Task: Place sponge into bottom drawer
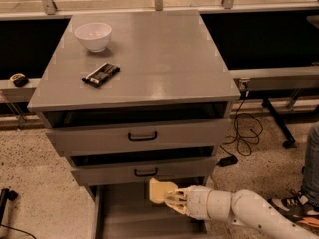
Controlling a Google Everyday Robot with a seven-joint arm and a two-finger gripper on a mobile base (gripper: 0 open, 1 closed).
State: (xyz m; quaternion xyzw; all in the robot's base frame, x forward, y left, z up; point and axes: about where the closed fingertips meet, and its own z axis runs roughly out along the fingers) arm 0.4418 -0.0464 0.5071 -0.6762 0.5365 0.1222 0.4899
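Note:
Next, my gripper lets go of the sponge about halfway across the bottom drawer's grey bottom (160,224), well out from the upper drawers.
The pale yellow sponge (159,190) is held in my gripper (172,198). The white arm reaches in from the lower right. The gripper hangs over the bottom drawer (124,215), a grey tray pulled out below the two upper drawers. The fingertip sits just under the front of the middle drawer (144,172), above the open tray's right half.
A white bowl (93,36) and a black flat packet (100,74) lie on the cabinet top. The top drawer (141,136) is slightly open. Cables (244,133) trail on the floor to the right. A shoe (289,206) shows at the right edge.

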